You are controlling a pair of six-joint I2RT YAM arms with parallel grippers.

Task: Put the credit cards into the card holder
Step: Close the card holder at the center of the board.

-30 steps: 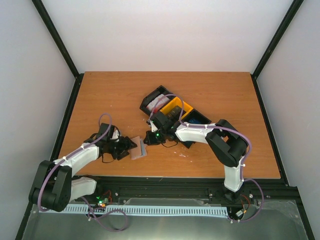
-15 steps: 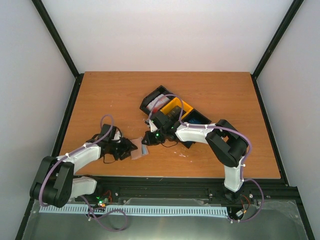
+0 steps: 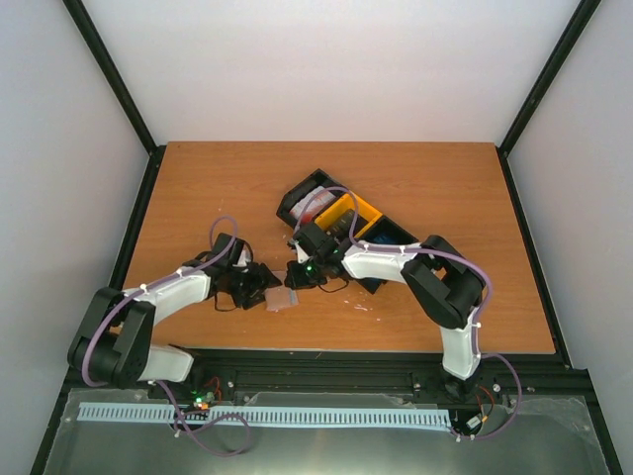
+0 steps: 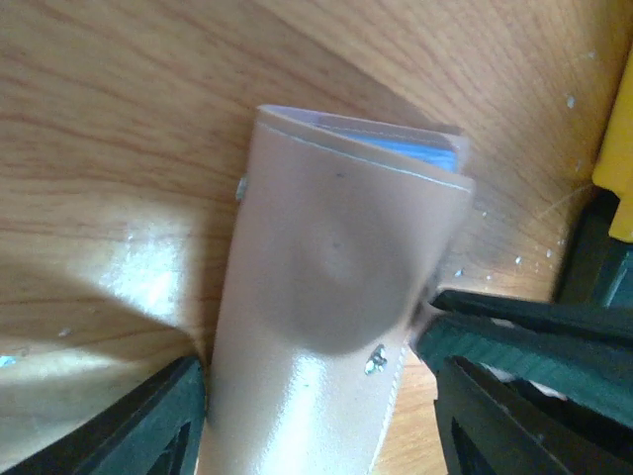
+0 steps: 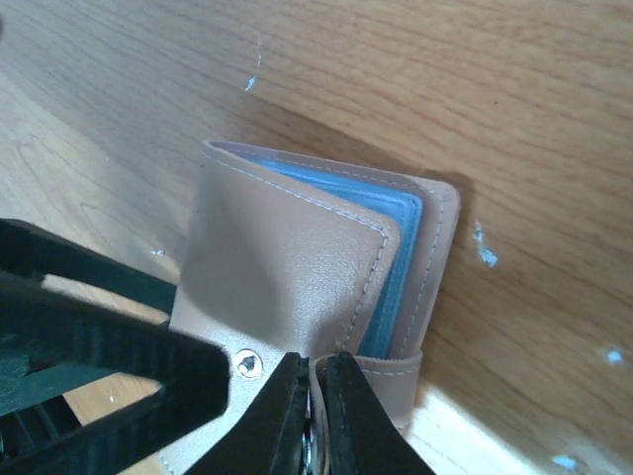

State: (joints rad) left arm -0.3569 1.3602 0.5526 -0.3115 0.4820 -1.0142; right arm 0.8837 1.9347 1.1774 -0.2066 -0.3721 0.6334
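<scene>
My left gripper's finger crowds the snap stud where the strap must close, so it should open and grip the card holder farther back (image 4: 292, 445).
The pinkish-tan card holder (image 3: 282, 301) lies on the table between both arms. In the left wrist view the card holder (image 4: 336, 297) lies between my left gripper's (image 4: 309, 381) two fingers, which stand open around it, with a gap at its right edge. A blue card (image 4: 420, 151) shows at its far open end. My right gripper (image 5: 315, 374) is shut on the holder's snap strap (image 5: 396, 366), with the blue card (image 5: 396, 257) visible between the tan covers (image 5: 287, 267). More cards lie in the bins: red-and-white (image 3: 315, 204) and blue (image 3: 384, 239).
A row of black and yellow bins (image 3: 348, 210) stands just behind the right gripper (image 3: 297, 275). The left gripper (image 3: 259, 287) sits left of the holder. The left gripper's black finger (image 5: 99, 366) shows in the right wrist view. Bare wood lies left and far.
The left gripper has carried the card holder to the right and slightly farther away, toward the right gripper. The right gripper has stayed almost still at the holder's right edge.
</scene>
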